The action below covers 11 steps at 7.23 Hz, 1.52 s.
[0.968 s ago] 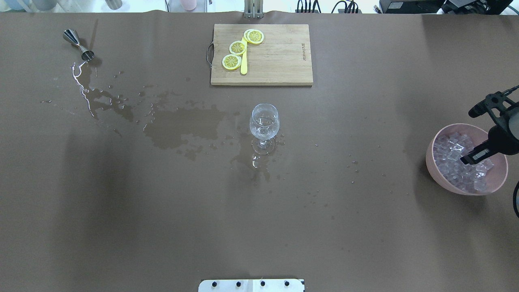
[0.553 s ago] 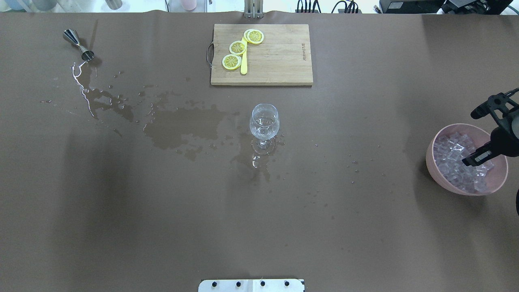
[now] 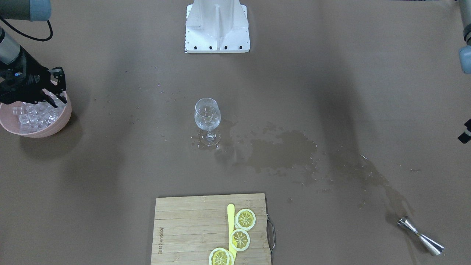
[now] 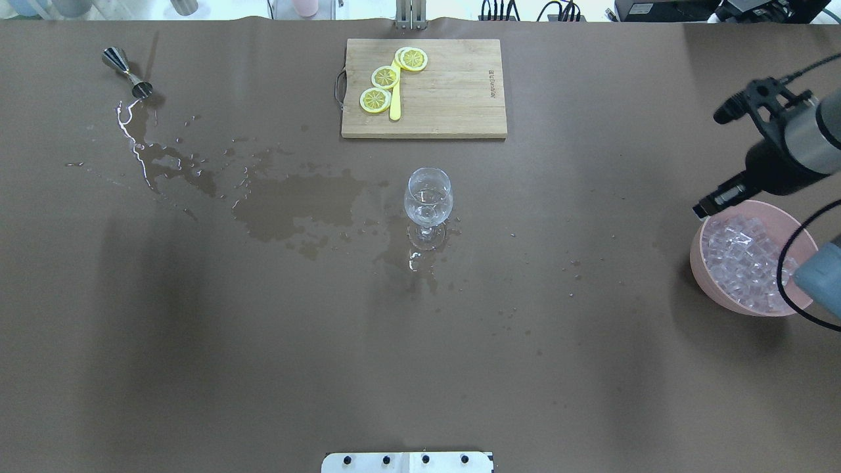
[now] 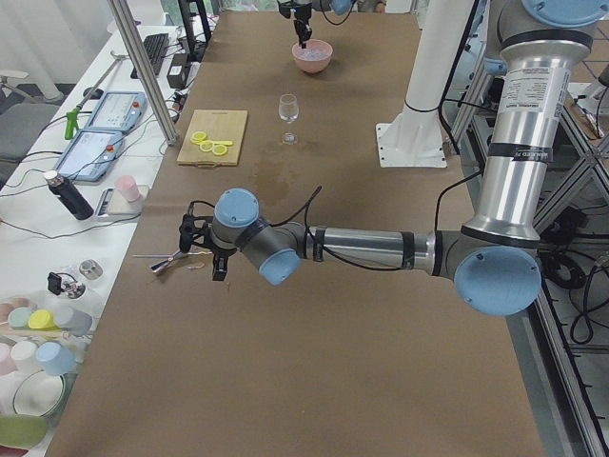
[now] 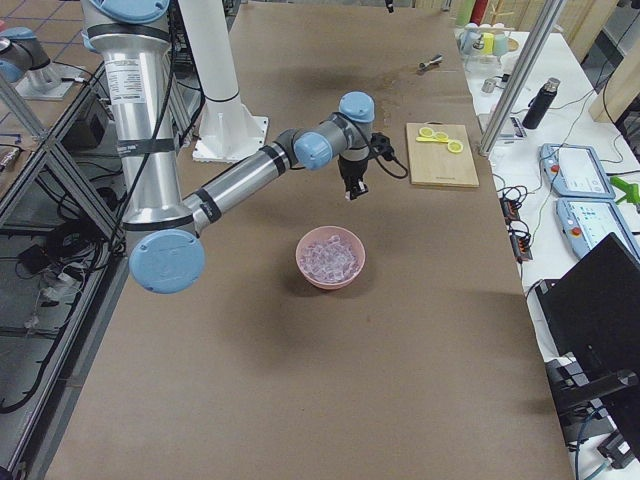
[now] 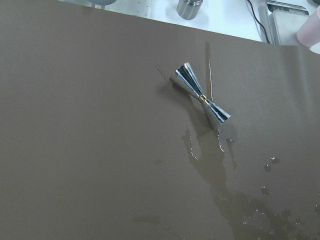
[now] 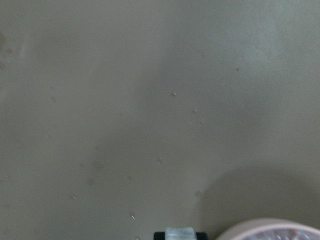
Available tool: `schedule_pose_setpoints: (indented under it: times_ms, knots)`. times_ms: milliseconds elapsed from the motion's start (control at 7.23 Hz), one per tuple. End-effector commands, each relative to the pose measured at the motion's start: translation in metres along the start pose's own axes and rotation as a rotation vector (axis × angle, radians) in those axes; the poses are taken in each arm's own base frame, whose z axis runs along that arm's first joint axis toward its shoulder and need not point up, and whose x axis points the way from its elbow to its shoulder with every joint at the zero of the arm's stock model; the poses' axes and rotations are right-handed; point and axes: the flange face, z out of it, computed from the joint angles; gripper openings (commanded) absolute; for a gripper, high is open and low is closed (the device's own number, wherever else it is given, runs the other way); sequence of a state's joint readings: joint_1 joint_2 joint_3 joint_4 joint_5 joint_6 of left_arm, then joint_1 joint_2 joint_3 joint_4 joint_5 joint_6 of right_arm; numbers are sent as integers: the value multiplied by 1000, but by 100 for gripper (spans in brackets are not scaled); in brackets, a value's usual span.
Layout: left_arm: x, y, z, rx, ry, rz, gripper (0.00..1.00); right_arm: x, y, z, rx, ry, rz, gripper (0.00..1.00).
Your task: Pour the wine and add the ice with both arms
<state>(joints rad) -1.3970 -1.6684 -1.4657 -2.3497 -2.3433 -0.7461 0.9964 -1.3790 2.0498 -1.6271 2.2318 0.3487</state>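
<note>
Next, my right gripper lets go of the ice cube just above the opening of the stemmed glass (image 3: pixel 207 114), beside the spilled puddle. The ice cube is now above the pink bowl's rim.
My right gripper (image 4: pixel 704 208) hangs above the far left rim of the pink bowl (image 4: pixel 696 257), which holds heaped clear ice cubes (image 4: pixel 742 256). In the right wrist view a pale glassy piece sits between its black fingertips (image 8: pixel 160 235), so it looks shut on an ice cube. The stemmed glass (image 4: pixel 428 197) stands mid-table with a little clear wine in it. My left gripper (image 5: pixel 202 257) hovers near the steel jigger (image 7: pixel 200 97), which lies on its side. I cannot tell whether that gripper is open or shut.
Spilled liquid (image 4: pixel 295 207) spreads from the jigger (image 4: pixel 128 71) to the glass's foot. A wooden cutting board (image 4: pixel 453 92) with lemon slices (image 4: pixel 385 77) lies at the far edge. The white pedestal (image 3: pixel 217 25) stands at the robot's side.
My right gripper has risen out of the ice in the bowl and moved away from the robot and toward the glass, to above the bowl's rim. Nothing else moved.
</note>
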Motion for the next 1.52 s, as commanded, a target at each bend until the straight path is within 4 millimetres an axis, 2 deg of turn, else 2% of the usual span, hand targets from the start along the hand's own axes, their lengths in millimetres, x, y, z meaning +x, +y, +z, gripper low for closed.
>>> schedule_pose_setpoints:
  times_ms: [0,138,276,415,553,691,829,968,1106,1382]
  knots:
    - [-28,24,1,-27,-27,131,98,-85,-57,-25,34,-51,98,0]
    - [-37,19,-4,-64,-70,149,98,-132,-77,-15,29,-76,145,0]
    - [-54,13,-20,-101,-119,161,98,-177,-93,-6,41,-80,187,0]
    - [-80,6,-39,-147,-157,214,98,-210,-108,-1,39,-95,214,0]
    - [-90,0,-50,-195,-174,250,98,-245,-132,-5,44,-117,270,0]
    - [-85,3,-60,-185,-174,256,98,-272,-137,6,44,-110,284,0]
    - [-86,5,-61,-185,-176,252,98,-285,-135,15,48,-98,286,0]
    - [-89,9,-61,-189,-177,248,98,-300,-142,14,52,-117,307,0]
    - [-91,12,-61,-190,-179,244,98,-304,-150,18,56,-122,311,0]
    - [-93,13,-61,-189,-181,242,98,-302,-153,21,57,-119,309,0]
